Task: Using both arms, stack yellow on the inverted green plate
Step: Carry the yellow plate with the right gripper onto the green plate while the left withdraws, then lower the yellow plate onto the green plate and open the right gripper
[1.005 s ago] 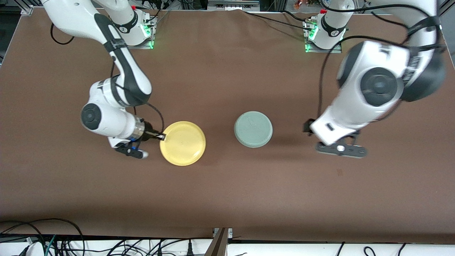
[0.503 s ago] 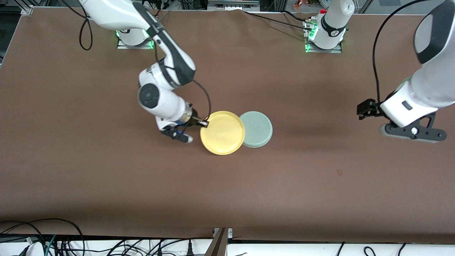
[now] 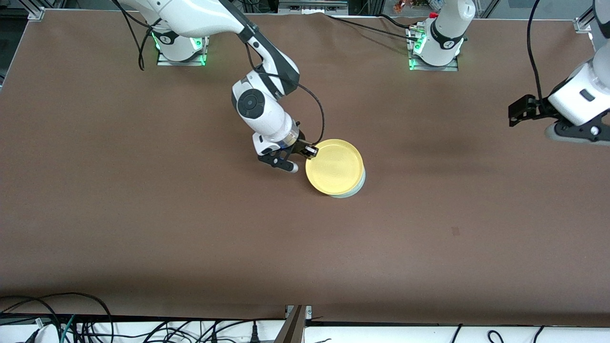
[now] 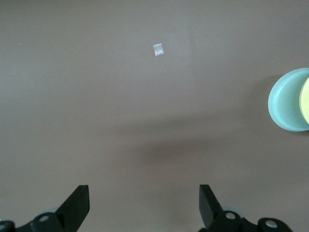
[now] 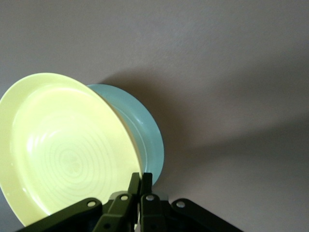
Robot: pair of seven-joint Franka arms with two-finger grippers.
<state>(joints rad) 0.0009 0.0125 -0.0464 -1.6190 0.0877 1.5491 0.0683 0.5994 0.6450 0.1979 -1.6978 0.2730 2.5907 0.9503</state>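
I need to use my right gripper to set the yellow plate down on the upturned base of the green plate (image 3: pixel 340 165) (image 5: pixel 103 144).
My right gripper (image 3: pixel 310 151) is shut on the rim of the yellow plate (image 3: pixel 334 166), on the side toward the right arm's end. It holds the plate, open side up, over the green plate (image 3: pixel 352 194). Only a thin green edge shows under the yellow. In the right wrist view the right gripper (image 5: pixel 141 178) pinches the yellow plate (image 5: pixel 67 145), which is tilted above the green plate (image 5: pixel 147 133). My left gripper (image 3: pixel 572 135) hangs open and empty above the left arm's end of the table. In its wrist view the left gripper (image 4: pixel 144 193) faces bare table, with the green plate (image 4: pixel 285 106) and the yellow plate (image 4: pixel 305 104) at the picture's edge.
The brown table (image 3: pixel 143 214) carries only the two plates. A small pale speck (image 4: pixel 158 49) lies on the table below the left gripper. Cables run along the table edge nearest the front camera.
My right arm has carried the yellow plate toward the left arm's end until it covers the green plate. My left arm has drawn away toward its own end of the table.
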